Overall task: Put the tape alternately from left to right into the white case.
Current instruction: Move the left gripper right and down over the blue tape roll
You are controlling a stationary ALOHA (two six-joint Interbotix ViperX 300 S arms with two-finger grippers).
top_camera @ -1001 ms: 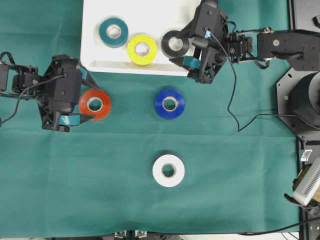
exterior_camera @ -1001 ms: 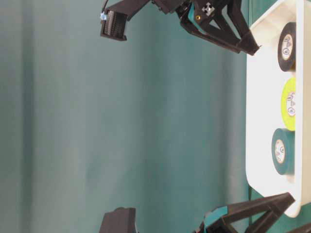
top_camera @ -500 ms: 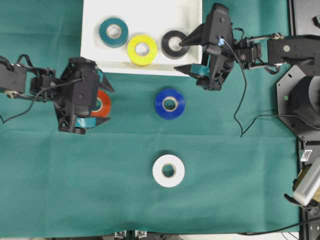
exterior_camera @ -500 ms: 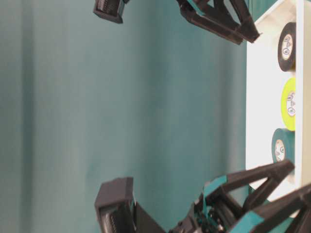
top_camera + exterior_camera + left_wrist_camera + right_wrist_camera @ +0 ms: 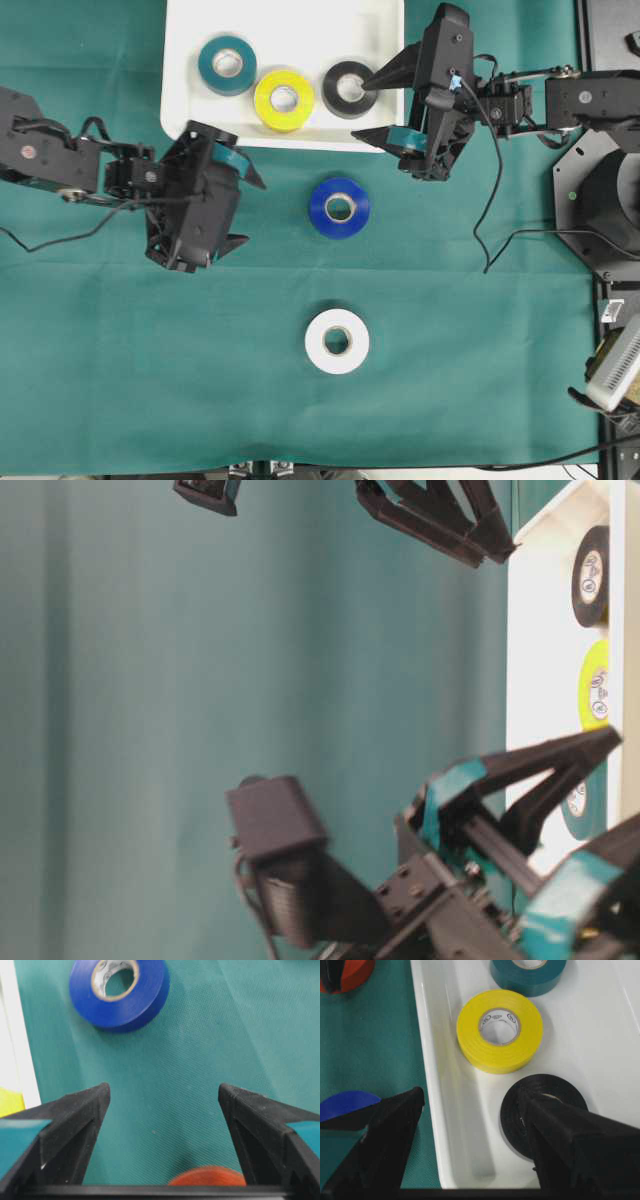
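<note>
The robot's left gripper needs to close on the blue tape's ring (image 5: 324, 223) (image 5: 141, 999), on the side away from the white case, with one finger inside the hole of the tape.
The white case (image 5: 190, 60) holds the teal tape (image 5: 227, 64), yellow tape (image 5: 284, 99) and black tape (image 5: 349, 88) in a row. Blue tape (image 5: 340, 207) and white tape (image 5: 337, 341) lie flat on the green cloth. My left gripper (image 5: 246, 212) is open and covers the red tape from overhead. In the left wrist view the red tape (image 5: 207, 1176) peeks in low between the wide jaws (image 5: 163, 1091), untouched. My right gripper (image 5: 361, 112) is open and empty, straddling the case's near rim (image 5: 427, 1085), one finger over the black tape (image 5: 517, 1110).
Green cloth covers the table. The right arm's cable (image 5: 480, 230) loops down onto the cloth, and a black base (image 5: 605, 215) stands at the right edge. From table level, the left gripper (image 5: 520, 810) partly hides the teal tape (image 5: 578, 800).
My left arm has swung right over the red tape, which was in plain sight a second ago. The right gripper has drawn back slightly from the black tape. Both stay open.
</note>
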